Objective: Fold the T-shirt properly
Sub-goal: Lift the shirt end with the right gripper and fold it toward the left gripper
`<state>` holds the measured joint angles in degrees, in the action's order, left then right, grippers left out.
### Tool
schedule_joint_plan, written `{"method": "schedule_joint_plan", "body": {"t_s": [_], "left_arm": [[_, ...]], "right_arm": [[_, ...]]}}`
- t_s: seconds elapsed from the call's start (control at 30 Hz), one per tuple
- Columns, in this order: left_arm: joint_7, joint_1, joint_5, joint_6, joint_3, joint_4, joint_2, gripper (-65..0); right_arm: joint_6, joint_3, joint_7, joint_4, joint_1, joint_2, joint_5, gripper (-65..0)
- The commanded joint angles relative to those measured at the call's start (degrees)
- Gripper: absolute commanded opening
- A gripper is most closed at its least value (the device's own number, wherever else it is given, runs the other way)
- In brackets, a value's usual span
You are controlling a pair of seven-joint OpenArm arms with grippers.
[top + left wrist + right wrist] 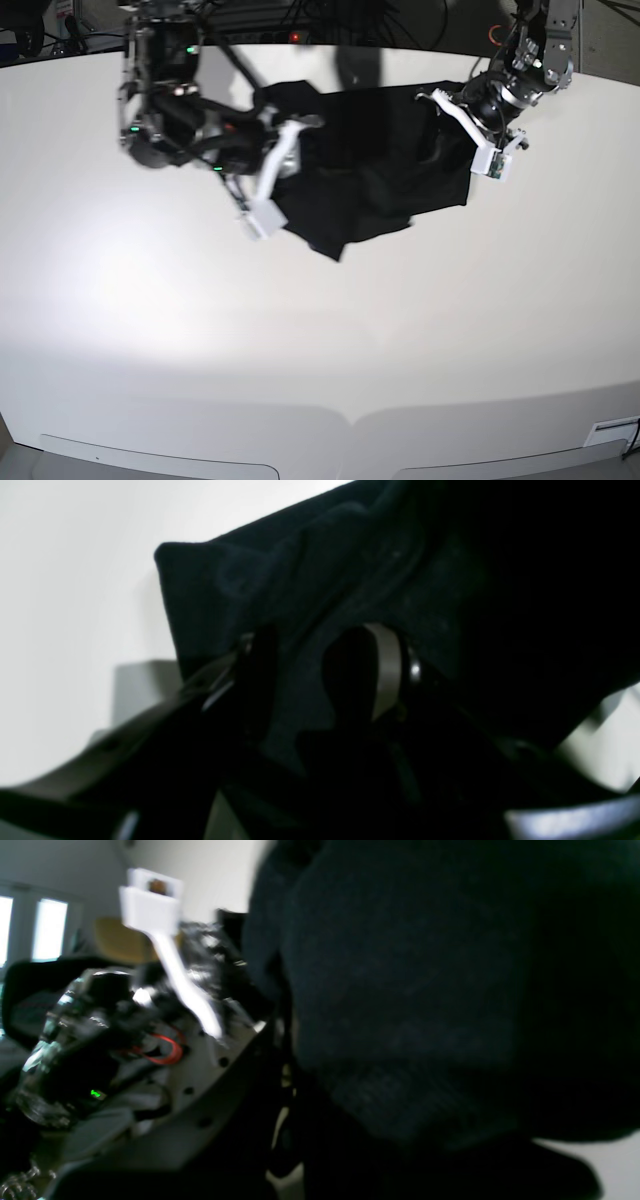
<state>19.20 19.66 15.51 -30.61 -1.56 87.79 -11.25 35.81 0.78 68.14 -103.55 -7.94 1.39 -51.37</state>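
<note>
Next, I release the raised T-shirt edge from my right gripper on the T-shirt's left border (402, 212), over toward the side of my left gripper. That edge is now at the table's near middle.
The black T-shirt (380, 160) lies bunched and creased at the far middle of the white table (300, 340), plain side showing. My right gripper (300, 124) sits at its left edge, shut on a raised bit of the cloth. In the right wrist view the dark T-shirt (425, 990) fills the right part of the frame and hides the fingers. My left gripper (450, 108) is at the shirt's right edge. In the left wrist view the left gripper (320, 655) stands open, its fingers (386, 670) apart, with the T-shirt (300, 580) just beyond them.
Both arms reach in from the table's far side. Dark cables and equipment (300, 20) run along the far edge. In the right wrist view the left arm and its white camera mount (155, 905) show past the cloth. White table surface spreads in front of the shirt.
</note>
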Motion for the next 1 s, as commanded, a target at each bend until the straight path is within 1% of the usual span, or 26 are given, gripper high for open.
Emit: {"method": "schedule_joint_plan", "body": {"t_s": [0.0, 0.1, 0.2, 0.3, 0.37, 0.43, 0.57, 0.77, 0.87, 0.9, 0.93, 0.97], "left_arm": [[3.41, 0.52, -1.11, -0.28, -0.42, -0.07, -0.09, -39.0], [3.41, 0.5, -1.11, -0.28, -0.42, -0.07, -0.09, -39.0], [3.43, 0.5, -1.09, -0.28, -0.42, -0.07, -0.09, -39.0], [3.41, 0.48, -1.07, -0.28, -0.42, -0.07, -0.07, -39.0], [3.39, 0.5, -1.07, -0.26, -0.37, -0.07, -0.11, -39.0], [3.39, 0.48, -1.07, -0.28, -0.37, -0.07, -0.24, -39.0], [2.99, 0.46, -0.81, -0.26, -0.37, -0.04, -0.22, -39.0], [3.02, 0.48, -0.24, -0.26, -0.37, -0.02, -0.24, -39.0], [4.04, 0.48, -0.59, -0.26, -0.26, 1.22, -0.26, -39.0], [5.57, 0.48, -0.7, -0.26, -0.11, 2.36, -0.42, -39.0], [7.67, 0.5, -0.61, -0.24, 0.35, 3.91, -0.72, -39.0], [9.97, 0.52, -0.59, -0.24, 0.83, 5.79, -1.05, -39.0]], "right_arm": [[-0.04, -1.62, -1.95, -1.14, 0.66, -1.64, -0.04, -65.0], [-1.38, -6.43, -4.24, -1.14, 0.66, -6.49, 6.67, -65.0], [-2.91, -10.64, -6.6, -1.11, 0.63, -10.29, 11.65, -65.0], [-4.9, -14.58, -9.9, -1.07, 0.63, -10.39, 16.06, -65.0], [-6.56, -17.25, -11.39, -1.05, 0.59, -10.39, 17.62, -65.0], [-7.67, -19.61, -11.65, -1.05, 0.59, -10.39, 18.21, -65.0], [-7.8, -22.69, -11.67, -0.94, 0.5, -10.39, 18.21, -65.0], [-7.76, -23.26, -13.22, -0.94, 0.48, -10.39, 18.21, -65.0], [-7.74, -23.26, -13.97, -0.94, 0.5, -10.39, 18.18, -44.0], [-7.72, -23.26, -13.99, -0.94, 0.5, -10.39, 18.18, -39.0], [-7.69, -23.26, -13.99, -0.94, 0.5, -10.39, 18.18, -36.0], [-7.72, -23.26, -13.99, -0.94, 0.52, -10.39, 18.16, -35.3]]}}
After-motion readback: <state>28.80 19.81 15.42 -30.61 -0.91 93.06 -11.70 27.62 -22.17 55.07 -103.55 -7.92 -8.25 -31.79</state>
